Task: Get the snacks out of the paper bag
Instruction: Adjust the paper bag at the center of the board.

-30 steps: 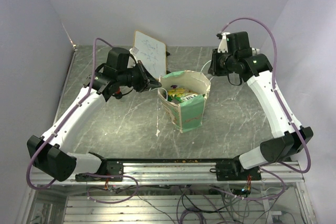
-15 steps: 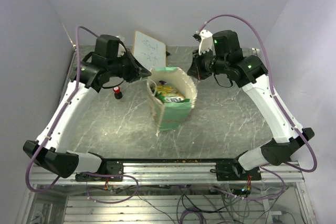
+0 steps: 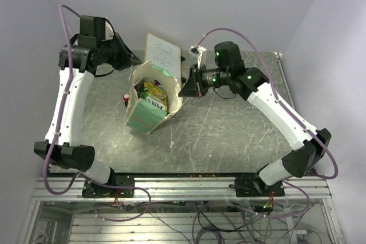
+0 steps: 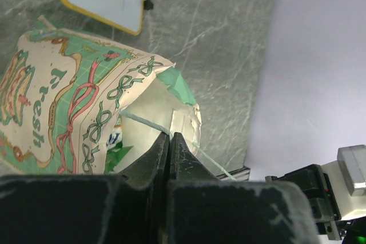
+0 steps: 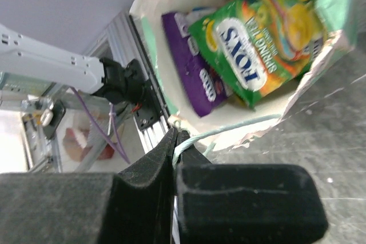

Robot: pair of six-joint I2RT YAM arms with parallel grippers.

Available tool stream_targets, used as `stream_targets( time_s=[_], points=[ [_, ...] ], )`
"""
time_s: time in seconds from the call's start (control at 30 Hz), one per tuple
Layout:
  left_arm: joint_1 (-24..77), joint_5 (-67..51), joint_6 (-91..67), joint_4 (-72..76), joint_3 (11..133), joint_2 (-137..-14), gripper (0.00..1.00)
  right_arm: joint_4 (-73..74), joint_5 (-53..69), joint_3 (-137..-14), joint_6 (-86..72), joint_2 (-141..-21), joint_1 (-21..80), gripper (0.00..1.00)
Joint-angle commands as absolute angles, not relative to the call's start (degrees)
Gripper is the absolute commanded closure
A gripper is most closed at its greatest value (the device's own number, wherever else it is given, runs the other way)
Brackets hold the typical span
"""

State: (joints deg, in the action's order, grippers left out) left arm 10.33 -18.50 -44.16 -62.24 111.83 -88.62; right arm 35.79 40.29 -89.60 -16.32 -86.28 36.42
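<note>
The string handle sits only at the fingertips of the robot's left gripper, so that gripper should open and take the handle's loop (image 4: 144, 120) deeper before it lifts the paper bag.
The paper bag (image 3: 147, 107) hangs tilted between both arms, its mint base low and to the left, its mouth up and to the right. Snacks (image 3: 153, 92) show in the mouth; the right wrist view looks in on a green packet (image 5: 269, 32) and a purple packet (image 5: 194, 70) lying inside. My left gripper (image 3: 136, 61) is shut on a thin string handle (image 4: 143, 123) at the bag's far rim (image 4: 171, 78). My right gripper (image 3: 186, 90) is shut on the other string handle (image 5: 229, 131) at the near rim.
A white yellow-framed board (image 3: 163, 55) lies just behind the bag. A small red-and-black cylinder (image 3: 126, 96) stands against the bag's left side. Grey walls close in the table (image 3: 240, 130) on the left, back and right; the arm bases line the near edge.
Both arms have swung left, the left gripper also toward the back and the right gripper slightly toward the front. The right gripper has stayed shut on its handle. The bag has moved left and tipped over from upright.
</note>
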Motion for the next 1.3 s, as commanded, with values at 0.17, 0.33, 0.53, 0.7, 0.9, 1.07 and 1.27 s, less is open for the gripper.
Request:
stream_targets(
  time_s=[0.17, 0.33, 0.53, 0.7, 0.9, 1.07, 1.27],
  points=[
    [10.20, -20.60, -37.09, -62.52, 108.59, -87.07, 0.92, 33.76, 38.71, -84.93, -14.72, -81.35, 36.57, 1.00],
    [10.20, -22.64, -37.76, -57.44, 102.77, -83.46, 0.84, 33.84, 38.05, -85.66, -14.55, -81.72, 36.62, 1.00],
    [10.20, -28.45, -40.79, -49.22, 101.22, -82.88, 0.76, 33.78, 37.68, -85.60, -14.31, -81.30, 36.57, 1.00],
    [10.20, -32.93, -43.66, -42.62, 100.58, -82.23, 0.75, 33.62, 37.03, -85.98, -14.16, -81.23, 36.57, 1.00],
    [10.20, -18.75, -33.08, -60.07, 112.97, -85.09, 0.56, 33.58, 35.53, -86.53, -13.91, -80.99, 36.48, 1.00],
    [10.20, -7.23, -31.54, -66.31, 116.18, -83.82, 0.24, 33.60, 34.84, -86.50, -13.87, -80.86, 36.52, 1.00],
    [10.20, 1.40, -31.91, -62.85, 108.08, -76.43, 0.01, 33.61, 35.11, -86.53, -13.97, -81.38, 36.43, 1.00]
  ],
)
